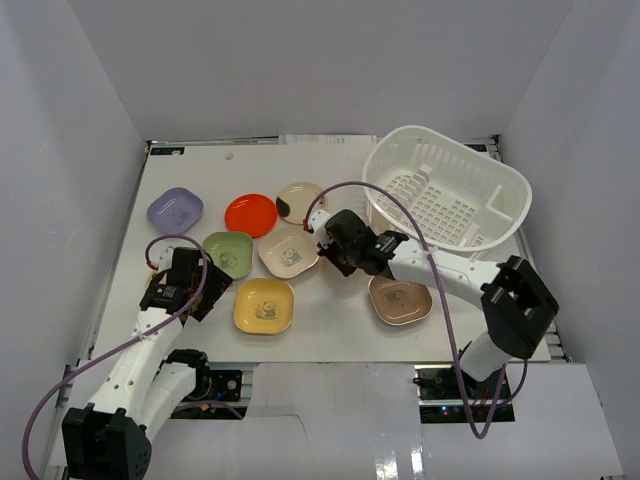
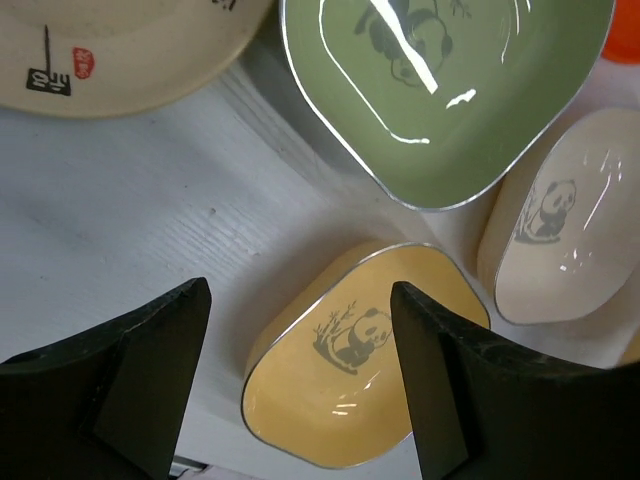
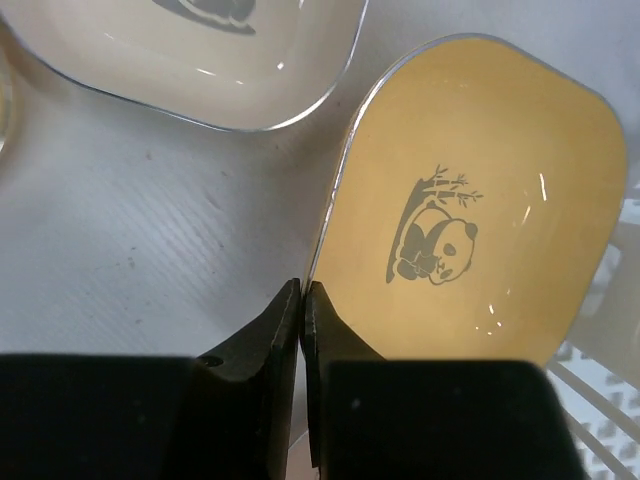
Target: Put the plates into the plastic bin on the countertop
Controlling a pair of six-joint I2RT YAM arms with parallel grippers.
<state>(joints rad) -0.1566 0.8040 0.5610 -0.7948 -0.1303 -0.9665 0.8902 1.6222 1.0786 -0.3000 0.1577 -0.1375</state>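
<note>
Next, my left gripper moves next to the green plate's rim [image 1: 217,268] [image 2: 327,125], on the side near the round beige plate, and closes there.
My right gripper [image 3: 302,288] is shut on the near rim of a yellow panda plate [image 3: 470,210], held tilted. In the top view this gripper [image 1: 326,238] sits between the plates and the white slotted bin [image 1: 445,195], and its plate is hidden under the arm. My left gripper [image 2: 300,290] is open and empty above another yellow panda plate [image 2: 350,385], which also shows in the top view [image 1: 264,305]. On the countertop [image 1: 330,320] lie lavender [image 1: 175,209], red [image 1: 250,214], round cream [image 1: 300,198], green [image 1: 228,252], cream square [image 1: 288,253] and brown [image 1: 399,299] plates.
In the left wrist view a green plate [image 2: 450,90], a cream panda plate [image 2: 560,230] and a round beige plate with writing [image 2: 120,40] lie around the fingers. A bin corner [image 3: 600,420] shows beside the held plate. White walls enclose the table.
</note>
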